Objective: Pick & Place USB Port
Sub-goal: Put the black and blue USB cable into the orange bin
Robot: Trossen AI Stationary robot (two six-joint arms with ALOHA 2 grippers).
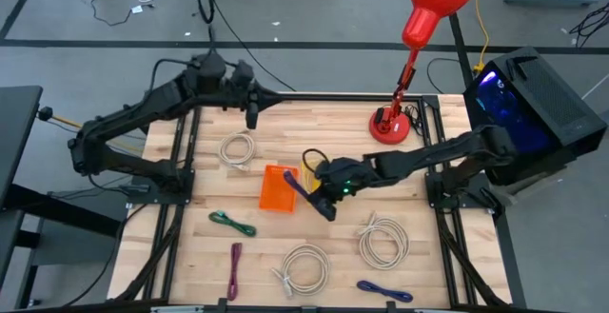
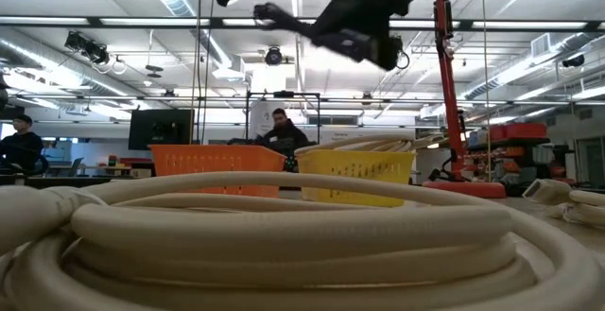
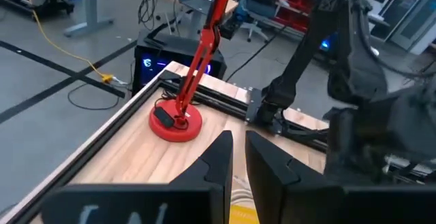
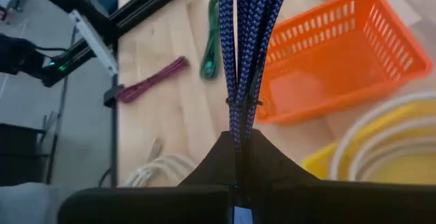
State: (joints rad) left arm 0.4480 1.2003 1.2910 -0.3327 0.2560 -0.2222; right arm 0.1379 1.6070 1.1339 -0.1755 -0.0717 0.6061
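Note:
The robot's right gripper needs to release the blue cable in the orange basket [image 1: 265,182] [image 4: 328,39], toward the side away from the yellow basket.
A blue braided cable bundle [image 1: 298,187] [image 4: 246,40] sticks out of my right gripper [image 1: 322,199] [image 4: 240,141], which is shut on it. The bundle hangs in the air over the far right corner of the orange basket [image 1: 279,188] [image 4: 340,54]. In the low view the right gripper [image 2: 364,13] and the blue cable [image 2: 284,16] are well above the baskets. A yellow basket [image 1: 312,165] [image 4: 354,166] beside the orange one holds a white cable. My left gripper [image 1: 252,115] [image 3: 238,149] waits, part open, above the table's far edge. My right gripper pinches the blue cable bundle between its two fingers at one end, just behind a thin tie [image 4: 242,104]. The fingers lie along the bundle, coming from the table's right side. The bundle is lifted clear and juts out past the fingertips toward the orange basket.
More cables lie on the table: white coils [image 1: 240,149] [image 1: 304,267] [image 1: 383,242], a green cable [image 1: 233,223], a maroon cable [image 1: 234,270] and another blue cable [image 1: 385,291]. A red lamp [image 1: 400,113] stands at the far right. A white coil [image 2: 284,235] fills the low view's foreground.

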